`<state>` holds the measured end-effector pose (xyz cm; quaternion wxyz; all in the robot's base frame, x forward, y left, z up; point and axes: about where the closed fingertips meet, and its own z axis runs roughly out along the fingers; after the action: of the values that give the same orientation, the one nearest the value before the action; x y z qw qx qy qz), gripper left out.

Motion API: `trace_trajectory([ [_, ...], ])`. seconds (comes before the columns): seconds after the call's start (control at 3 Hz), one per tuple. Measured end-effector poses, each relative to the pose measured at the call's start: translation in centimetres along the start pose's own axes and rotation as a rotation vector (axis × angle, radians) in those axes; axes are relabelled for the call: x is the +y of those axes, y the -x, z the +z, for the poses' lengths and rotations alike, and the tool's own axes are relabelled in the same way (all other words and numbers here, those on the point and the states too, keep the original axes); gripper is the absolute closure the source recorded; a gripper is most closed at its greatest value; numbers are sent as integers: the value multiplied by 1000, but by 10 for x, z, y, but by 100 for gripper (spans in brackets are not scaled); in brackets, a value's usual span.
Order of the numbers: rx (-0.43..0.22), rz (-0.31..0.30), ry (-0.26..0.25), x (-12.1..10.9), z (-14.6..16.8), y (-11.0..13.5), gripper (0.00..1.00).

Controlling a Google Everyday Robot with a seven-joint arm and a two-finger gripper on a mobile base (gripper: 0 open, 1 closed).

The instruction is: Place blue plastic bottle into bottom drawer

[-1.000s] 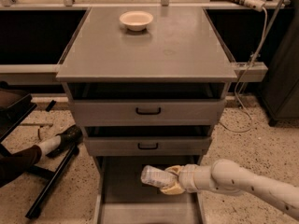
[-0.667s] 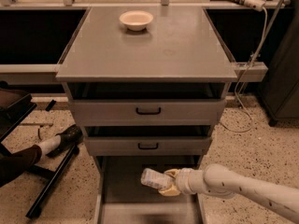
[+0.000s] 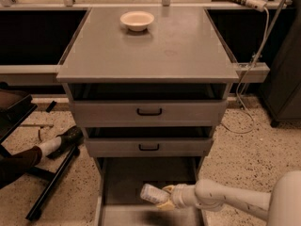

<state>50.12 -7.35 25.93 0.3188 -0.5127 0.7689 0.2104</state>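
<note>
The robot's gripper is to put the plastic bottle down on the middle of the open bottom drawer's grey bottom point(image 3: 154, 204).
The white plastic bottle point(image 3: 153, 193) lies sideways in my gripper point(image 3: 165, 197), cap end pointing left. The gripper is shut on it and holds it just over the open bottom drawer point(image 3: 127, 178), a wide grey tray pulled out at the foot of the cabinet. My white arm point(image 3: 225, 200) reaches in from the lower right. The bottle hangs over the drawer's front middle, its shadow on the floor below.
A cream bowl point(image 3: 137, 20) sits on the cabinet top point(image 3: 155, 46). The two upper drawers point(image 3: 149, 112) with black handles are partly open. A person's shoe and leg point(image 3: 56, 142) and a black chair base lie on the floor at left. Cables hang at right.
My gripper with the bottle has sunk lower into the bottom drawer and shifted slightly left. The arm has swung lower. Nothing else moved.
</note>
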Motion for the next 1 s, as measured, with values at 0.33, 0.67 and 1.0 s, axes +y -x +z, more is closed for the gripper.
trace_trajectory([
  [0.33, -3, 66, 49, 22, 29, -28, 100],
  [0.67, -3, 66, 50, 22, 29, -28, 100],
  [1.0, -5, 79, 62, 20, 41, -34, 100],
])
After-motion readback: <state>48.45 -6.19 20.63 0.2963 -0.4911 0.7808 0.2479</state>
